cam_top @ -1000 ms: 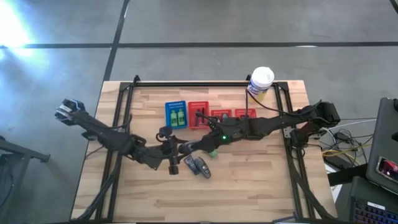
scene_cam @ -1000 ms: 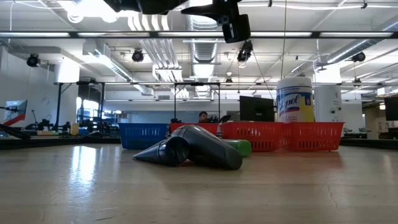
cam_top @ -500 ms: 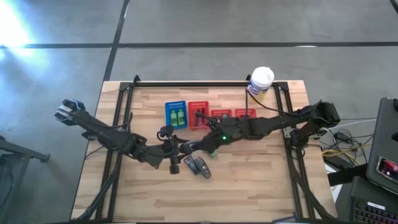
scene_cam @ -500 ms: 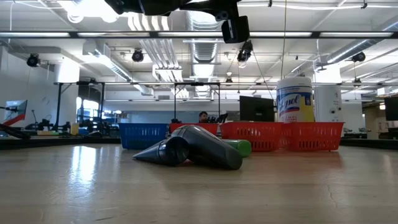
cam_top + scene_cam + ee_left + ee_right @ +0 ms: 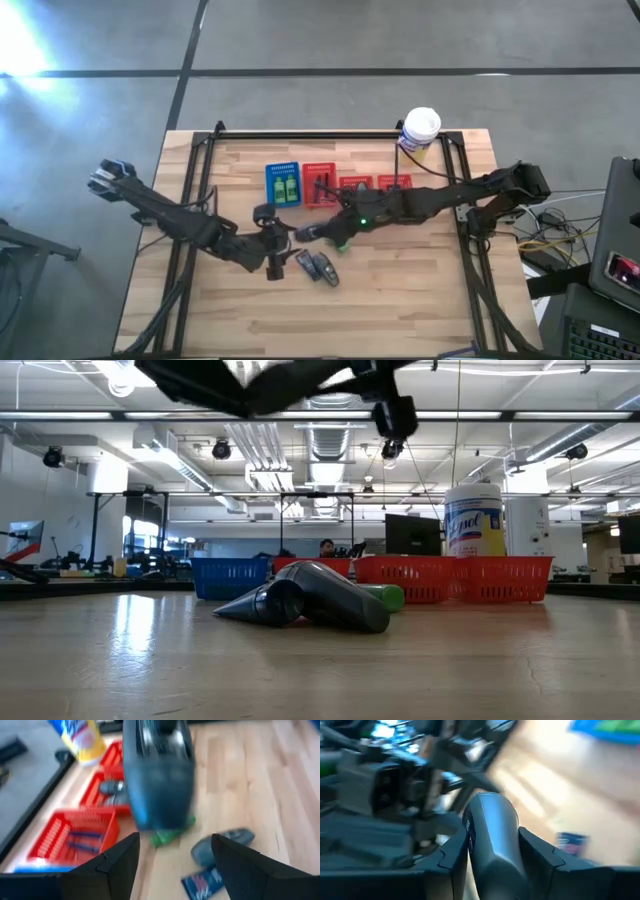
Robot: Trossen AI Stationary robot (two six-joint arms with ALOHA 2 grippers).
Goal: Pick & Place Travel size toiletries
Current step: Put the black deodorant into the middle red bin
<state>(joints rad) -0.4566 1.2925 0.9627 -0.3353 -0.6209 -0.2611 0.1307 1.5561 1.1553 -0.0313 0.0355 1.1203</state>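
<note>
The dark grey tube will go down in the middle red basket (image 5: 357, 195) of the row, set there by my right gripper.
My right gripper (image 5: 303, 234) (image 5: 492, 837) hovers over the middle of the table, shut on a dark grey tube (image 5: 490, 830). My left gripper (image 5: 283, 240) (image 5: 175, 840) faces it from the table's left, open, with nothing between its fingers. In the left wrist view the held tube (image 5: 157, 780) shows as a blurred dark shape just ahead of them. Two more dark tubes (image 5: 318, 267) (image 5: 300, 603) lie on the table below, with a green bottle (image 5: 341, 243) (image 5: 167, 836) beside them. Two green bottles (image 5: 287, 187) lie in the blue basket (image 5: 283, 170). My right gripper pinches the dark grey tube between its two fingers (image 5: 455, 855), which lie along its sides. The tube's rounded end (image 5: 487, 805) sticks out past the fingertips toward the left arm. It is lifted clear of the table.
Three red baskets (image 5: 321, 171) (image 5: 356, 183) (image 5: 396, 182) stand in a row right of the blue one toward the table's far edge; the first holds dark items. A white-lidded yellow canister (image 5: 420, 131) stands at the far right corner. A black frame rail (image 5: 300, 136) runs along the far edge.
The two grippers have drawn a little apart above the lying tubes: the right one toward the table's right, the left one toward the left. The low view shows the arms blurred overhead. The tubes and the green bottle on the table have not moved.
</note>
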